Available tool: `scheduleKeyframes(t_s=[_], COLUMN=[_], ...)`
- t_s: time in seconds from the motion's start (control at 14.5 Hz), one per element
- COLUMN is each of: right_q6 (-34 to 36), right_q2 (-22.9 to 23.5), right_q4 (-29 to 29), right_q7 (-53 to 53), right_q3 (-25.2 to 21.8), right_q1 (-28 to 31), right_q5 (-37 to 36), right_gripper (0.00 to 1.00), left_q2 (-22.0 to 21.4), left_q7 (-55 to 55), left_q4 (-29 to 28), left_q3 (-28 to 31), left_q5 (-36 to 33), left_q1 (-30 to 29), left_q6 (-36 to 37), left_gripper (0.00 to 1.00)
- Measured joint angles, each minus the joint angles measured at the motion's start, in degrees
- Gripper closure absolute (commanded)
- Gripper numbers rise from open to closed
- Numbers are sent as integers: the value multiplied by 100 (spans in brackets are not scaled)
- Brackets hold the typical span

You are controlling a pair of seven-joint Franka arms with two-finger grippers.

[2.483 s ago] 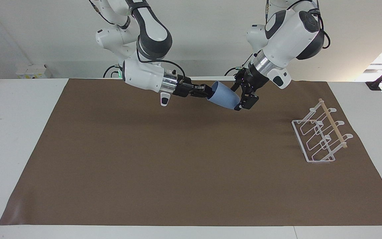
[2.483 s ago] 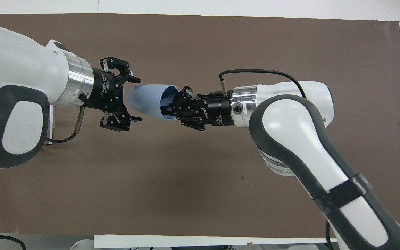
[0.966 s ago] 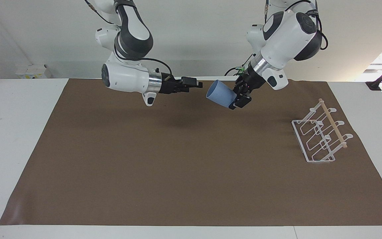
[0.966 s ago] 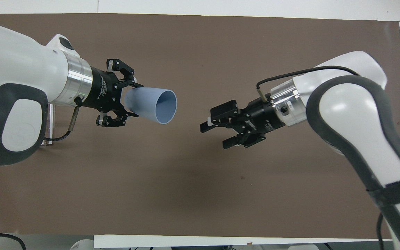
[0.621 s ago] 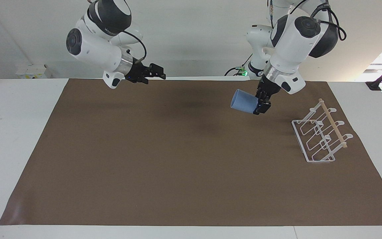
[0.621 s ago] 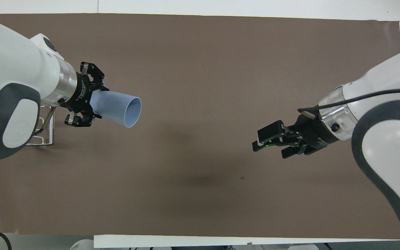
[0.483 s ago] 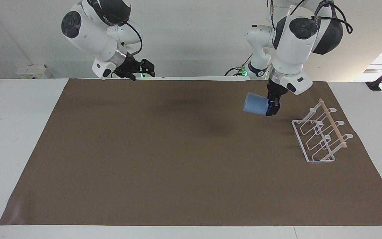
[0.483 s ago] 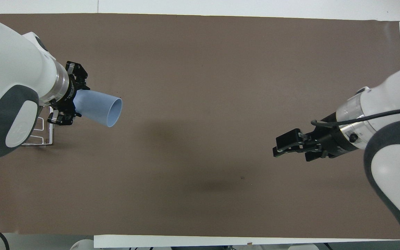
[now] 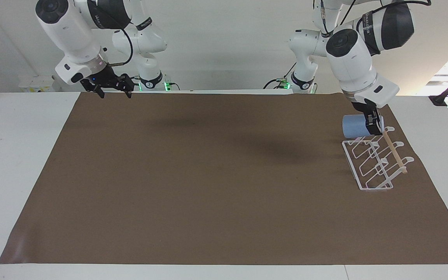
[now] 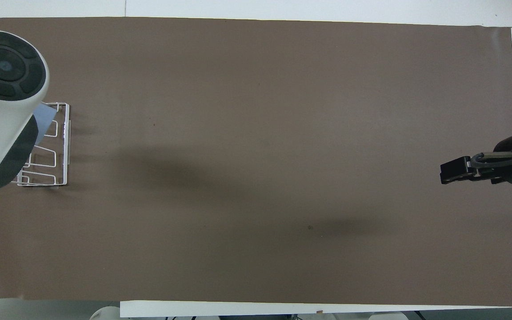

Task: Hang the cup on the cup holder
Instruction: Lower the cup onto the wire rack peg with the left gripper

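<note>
My left gripper is going to release the cup on the end peg of the cup holder (image 10: 35, 114), the peg that is farthest from the robots.
The cup (image 9: 353, 126) is a light-blue tumbler held on its side in the air, rim toward the right arm's end of the table. My left gripper (image 9: 374, 123) is shut on its base and holds it just over the end of the cup holder (image 9: 375, 163) farthest from the robots. The cup holder is a white wire rack with a wooden rod (image 9: 393, 149) across its prongs. In the overhead view the left arm hides the gripper; only a corner of the cup (image 10: 45, 119) shows over the cup holder (image 10: 56, 153). My right gripper (image 9: 114, 92) is open and empty, and waits over the mat's edge at the right arm's end (image 10: 449, 173).
A brown mat (image 9: 208, 175) covers most of the white table (image 9: 14, 155). The cup holder stands on the mat near its edge at the left arm's end.
My left arm has carried the cup from the middle of the table to over the cup holder. My right gripper has drawn back to its own end of the table.
</note>
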State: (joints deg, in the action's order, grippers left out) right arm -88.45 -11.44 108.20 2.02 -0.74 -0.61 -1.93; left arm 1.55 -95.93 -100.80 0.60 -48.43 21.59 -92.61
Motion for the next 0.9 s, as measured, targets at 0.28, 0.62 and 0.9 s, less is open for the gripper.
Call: scheduleKeyframes(t_s=[0.28, 0.62, 0.9], right_q6=[-63, 179, 340], right_q2=[232, 826, 993], right_q4=[-631, -1590, -1732], right_q7=[-35, -60, -60], right_q3=[1, -34, -383], right_q1=[395, 571, 266], right_q5=[-23, -31, -31], right_gripper=[0, 0, 0], left_q2=[573, 1507, 1956], left_q7=[-779, -1807, -2206], left_q4=[-23, 40, 110], left_q3=[-33, -27, 10], left_q5=[-1422, -2425, -2780], left_q1=[134, 136, 80], left_q6=[676, 803, 931], left_gripper=[100, 100, 100])
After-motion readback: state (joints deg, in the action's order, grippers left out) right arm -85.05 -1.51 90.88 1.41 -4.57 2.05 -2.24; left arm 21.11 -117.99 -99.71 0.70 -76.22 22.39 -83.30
